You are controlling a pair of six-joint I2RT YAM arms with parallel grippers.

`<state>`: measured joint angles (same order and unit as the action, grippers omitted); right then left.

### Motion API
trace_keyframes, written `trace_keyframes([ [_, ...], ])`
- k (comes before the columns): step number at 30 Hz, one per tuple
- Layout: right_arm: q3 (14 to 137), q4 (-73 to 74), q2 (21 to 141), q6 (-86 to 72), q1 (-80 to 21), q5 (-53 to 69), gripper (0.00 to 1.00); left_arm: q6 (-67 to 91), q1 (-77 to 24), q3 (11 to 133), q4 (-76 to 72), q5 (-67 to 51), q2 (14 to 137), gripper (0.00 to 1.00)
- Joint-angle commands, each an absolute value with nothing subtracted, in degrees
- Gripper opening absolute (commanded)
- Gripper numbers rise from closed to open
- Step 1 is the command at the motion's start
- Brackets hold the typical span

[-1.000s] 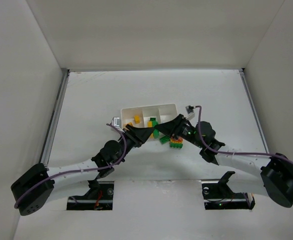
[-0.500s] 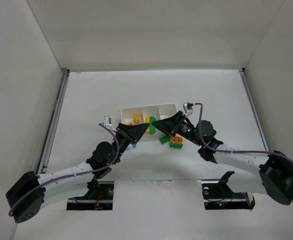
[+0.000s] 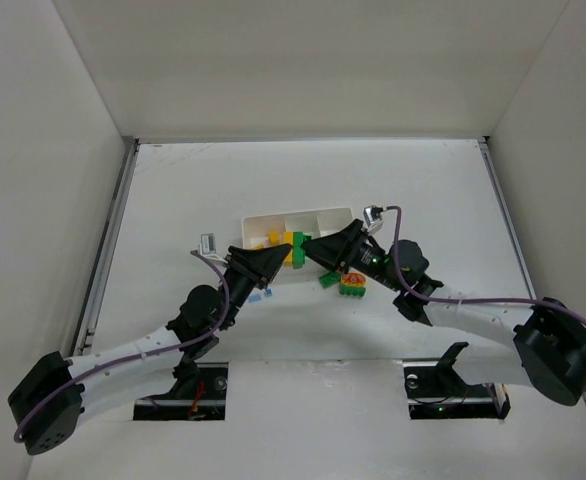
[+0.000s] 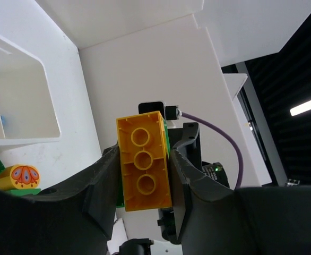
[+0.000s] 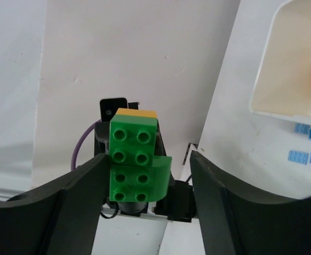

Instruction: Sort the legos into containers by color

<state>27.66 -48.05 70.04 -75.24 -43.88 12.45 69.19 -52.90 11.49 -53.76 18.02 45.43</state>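
The green legos sit end to end on the yellow lego in the robot's left gripper, so next the right gripper pinches just the curved green lego (image 5: 142,183) and pulls it off first.
A yellow lego (image 4: 143,164) with green legos (image 5: 137,159) stuck to its back hangs in the air just in front of the containers (image 3: 273,217), a white tray with three compartments. My left gripper (image 4: 143,180) is shut on the yellow lego's sides. My right gripper (image 5: 148,159) faces it from the other side and is open: one finger lies beside the green legos, the other stands clear of them. From above, the joined legos (image 3: 295,246) sit between the left gripper (image 3: 285,256) and the right gripper (image 3: 311,250). A yellow lego (image 3: 271,238) lies in the left compartment.
On the table in front of the tray lie a green lego (image 3: 328,281), an orange-and-green piece (image 3: 352,285) and small light blue legos (image 3: 263,296). The light blue legos (image 5: 309,130) lie near the tray's corner (image 5: 267,79). White walls enclose the table.
The right gripper has opened and let go of the green legos. The left gripper closed on the yellow lego and drew back to the left with the joined legos, while the right gripper hardly moved.
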Motion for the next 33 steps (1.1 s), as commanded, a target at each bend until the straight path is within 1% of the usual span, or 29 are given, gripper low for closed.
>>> trace_keyframes([
  [1,29.18,-50.54,70.49,-73.92,-43.2,12.92,0.73,73.03,-51.81,11.07,-55.2,18.11,43.51,0.13],
  [5,29.0,-50.89,69.96,-72.6,-43.11,14.67,0.85,76.63,-50.5,11.51,-52.92,17.23,43.42,0.13],
  [8,28.92,-51.76,69.96,-71.55,-43.28,16.43,0.91,77.96,-49.62,12.3,-50.02,16.08,43.42,0.13],
  [10,29.18,-52.29,70.22,-71.02,-43.9,17.22,0.93,78.05,-49.96,12.39,-48.87,16.35,43.5,0.13],
  [13,29.79,-52.47,71.89,-71.02,-45.21,17.14,0.93,77.96,-50.93,12.57,-49.22,16.61,44.29,0.13],
  [16,30.41,-53.08,74.35,-71.37,-46.18,17.05,0.9,77.52,-51.63,13.09,-49.48,16.87,44.82,0.13],
  [18,30.67,-54.66,75.76,-71.72,-46.53,17.22,0.83,77.26,-51.72,13.18,-49.57,16.87,44.82,0.13],
  [20,30.76,-56.59,76.81,-72.24,-46.89,17.49,0.79,77.17,-51.81,13.01,-49.57,16.87,44.82,0.13],
  [22,30.94,-57.83,77.69,-72.68,-46.89,17.93,0.72,77.17,-51.81,12.83,-49.57,16.87,44.82,0.13],
  [24,31.11,-58.44,78.4,-73.12,-46.8,18.11,0.68,77.17,-51.64,12.57,-49.57,16.96,44.65,0.13],
  [29,30.76,-58.97,78.93,-73.12,-46.8,17.84,0.64,77.17,-50.93,11.78,-49.22,17.14,43.77,0.13],
  [31,30.41,-58.97,78.49,-73.12,-46.8,17.67,0.64,77.17,-50.67,11.43,-49.22,17.31,43.59,0.13],
  [33,30.06,-58.97,78.22,-73.12,-46.8,17.32,0.67,77.17,-50.32,10.99,-49.48,17.4,43.59,0.13],
])
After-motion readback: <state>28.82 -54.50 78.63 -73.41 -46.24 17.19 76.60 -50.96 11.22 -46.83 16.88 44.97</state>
